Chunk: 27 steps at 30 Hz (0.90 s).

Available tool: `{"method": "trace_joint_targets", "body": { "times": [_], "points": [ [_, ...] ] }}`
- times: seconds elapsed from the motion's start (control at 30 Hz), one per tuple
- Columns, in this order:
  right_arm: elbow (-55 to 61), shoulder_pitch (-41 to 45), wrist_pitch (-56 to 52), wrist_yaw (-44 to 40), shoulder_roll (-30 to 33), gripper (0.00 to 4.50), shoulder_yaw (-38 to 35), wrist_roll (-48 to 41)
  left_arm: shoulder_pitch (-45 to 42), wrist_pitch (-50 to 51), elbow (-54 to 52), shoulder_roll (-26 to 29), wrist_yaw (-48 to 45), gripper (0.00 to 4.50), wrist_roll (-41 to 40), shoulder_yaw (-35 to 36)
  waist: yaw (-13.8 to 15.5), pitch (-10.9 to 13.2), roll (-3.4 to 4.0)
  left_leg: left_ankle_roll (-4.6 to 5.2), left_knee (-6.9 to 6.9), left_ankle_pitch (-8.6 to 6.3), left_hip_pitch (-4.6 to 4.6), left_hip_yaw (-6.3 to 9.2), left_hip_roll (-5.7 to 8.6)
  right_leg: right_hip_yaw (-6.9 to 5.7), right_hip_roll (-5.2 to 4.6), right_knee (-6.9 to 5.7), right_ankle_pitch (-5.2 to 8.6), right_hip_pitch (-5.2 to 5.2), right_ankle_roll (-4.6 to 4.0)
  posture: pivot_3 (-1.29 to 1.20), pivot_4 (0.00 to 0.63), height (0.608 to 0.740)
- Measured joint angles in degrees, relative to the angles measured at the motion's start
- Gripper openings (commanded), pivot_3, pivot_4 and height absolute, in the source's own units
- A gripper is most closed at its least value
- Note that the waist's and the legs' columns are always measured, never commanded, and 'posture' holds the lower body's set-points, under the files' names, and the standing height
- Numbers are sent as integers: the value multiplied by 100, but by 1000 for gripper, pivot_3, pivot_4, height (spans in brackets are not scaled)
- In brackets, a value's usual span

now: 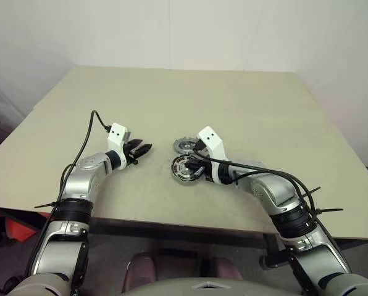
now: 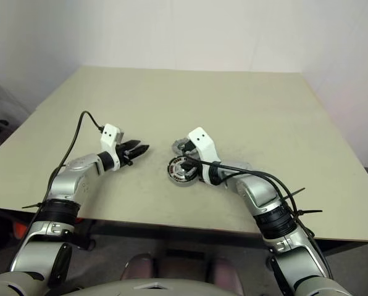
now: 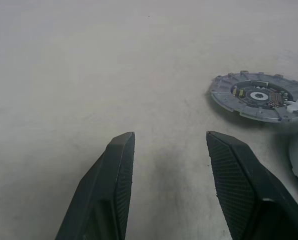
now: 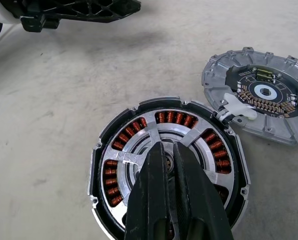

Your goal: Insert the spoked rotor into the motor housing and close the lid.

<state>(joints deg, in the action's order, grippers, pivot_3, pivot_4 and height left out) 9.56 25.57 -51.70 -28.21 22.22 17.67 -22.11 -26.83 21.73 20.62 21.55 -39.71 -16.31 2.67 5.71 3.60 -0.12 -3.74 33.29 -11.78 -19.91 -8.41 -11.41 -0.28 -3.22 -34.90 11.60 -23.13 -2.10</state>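
Observation:
The lid lies past the motor housing's far side; my right gripper needs to leave the rotor's middle, pinch the motor housing's rim (image 4: 245,185) and turn it to bring the lid round.
The motor housing (image 4: 101,150), ringed with copper windings, lies flat on the table. The bright spoked rotor (image 4: 154,134) sits inside it. My right gripper (image 4: 167,150) is shut, and its tips are at the rotor's hub; whether they pinch the hub I cannot tell. The lid (image 4: 259,95) lies just beyond the housing, with its notched rim and dark centre facing up. My left gripper (image 1: 146,148) hovers open and holds nothing, a short way to the left of both parts. In the left wrist view the lid (image 3: 259,95) lies ahead of the open fingers (image 3: 121,165).
The beige table (image 1: 233,105) stretches far behind and to both sides of the parts. Its front edge runs close under my forearms. A black cable loops from my left wrist.

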Motion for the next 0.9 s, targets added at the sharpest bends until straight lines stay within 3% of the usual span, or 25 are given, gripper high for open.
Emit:
{"method": "trace_joint_targets", "body": {
  "times": [0.3, 0.4, 0.5, 0.7, 0.9],
  "points": [
    [422, 354, 1264, -1067, 1024, 223, 28, 522, -22, -57, 26, -29, 5, 2437, 0, -1, 3, 0, 0, 4, 3, -1, -8, 0, -5, -7, 1, 0, 0, -4, -1, 0, 0, 740],
    [-80, 654, 2704, -1815, 1647, 786, 313, 1234, -36, -83, 73, -32, 25, 2437, 0, 1, 3, 0, 0, 5, 9, 0, -7, 0, -10, -7, 0, -3, 0, -4, -1, 0, 0, 740],
    [-831, 1094, 4306, -2232, 2001, 1709, 674, 2158, -43, -129, 99, -51, 37, 2437, 0, 3, -14, 1, -1, 8, 15, 0, -10, -1, -15, -8, 2, -11, 0, -7, -4, 0, 0, 740],
    [-2088, 1762, 6711, -2801, 1880, 1709, 1261, 3251, -50, -148, 110, -71, 71, 2437, -1, 6, -26, 2, -2, 35, 39, -8, -20, -1, -19, -16, 6, -35, 10, -18, -22, 0, 0, 740],
    [-3071, 2388, 8393, -3022, 1664, 1709, 1644, 3998, -49, -149, 109, -62, 103, 2437, -4, 14, -35, 5, -6, 75, 108, -32, -28, -1, -27, -18, -1, -69, 14, -27, -25, 0, 0, 740]
  ]
}}
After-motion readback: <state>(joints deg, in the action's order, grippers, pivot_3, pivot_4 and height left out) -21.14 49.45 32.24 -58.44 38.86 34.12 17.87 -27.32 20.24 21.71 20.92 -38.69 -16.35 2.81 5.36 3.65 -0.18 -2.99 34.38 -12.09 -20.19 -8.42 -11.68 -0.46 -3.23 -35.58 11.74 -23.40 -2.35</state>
